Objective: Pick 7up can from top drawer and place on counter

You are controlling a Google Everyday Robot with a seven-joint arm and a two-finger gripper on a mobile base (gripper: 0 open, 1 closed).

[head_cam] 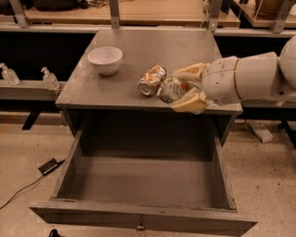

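Note:
Next, the gripper releases the 7up can, held just above the counter's front edge, on the counter [183, 74] next to the orange-gold dented can, a little back from the front edge.
My gripper [181, 88] comes in from the right and is shut on the 7up can [172, 89], a dented silvery-white and green can. It holds the can just above the front edge of the counter [138, 51], right next to the orange-gold dented can [151, 79]. The top drawer [143, 185] is pulled wide open below, and nothing shows inside it. Its small metal knob [139, 227] shows at the front.
A white bowl [105, 59] stands on the counter at the back left. A light wooden tabletop [138, 11] runs behind. Two small bottles [48, 77] stand on a shelf at the left. A black device with a cable [47, 166] lies on the floor.

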